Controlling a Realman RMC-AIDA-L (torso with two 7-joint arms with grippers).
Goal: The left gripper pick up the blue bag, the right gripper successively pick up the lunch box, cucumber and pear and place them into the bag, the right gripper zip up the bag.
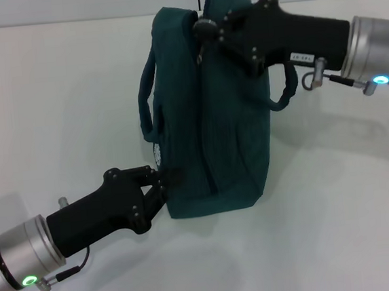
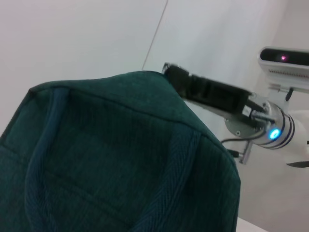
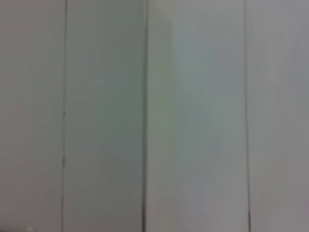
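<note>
Left gripper, far from zip pull on bag's near end, should release and take the bag's side (image 1: 165, 124) by the handle to steady zipping.
The blue bag (image 1: 227, 129) stands upright on the white table (image 1: 54, 96); its zip seam (image 1: 206, 117) runs down the side facing me. My left gripper (image 1: 165, 180) is low on the bag's left side and shut on its fabric edge. My right gripper (image 1: 201, 30) is at the top of the bag, at the upper end of the zip, and looks shut on the zip pull. The left wrist view shows the bag (image 2: 120, 145) close up, with the right gripper (image 2: 170, 72) at its top corner. The lunch box, cucumber and pear are out of view.
The bag's two carry handles hang loose, one on the left (image 1: 146, 102) and one on the right (image 1: 285, 96) under my right arm. The right wrist view shows only pale wall panels (image 3: 193, 116). The right arm's white wrist camera shows above that arm in the left wrist view.
</note>
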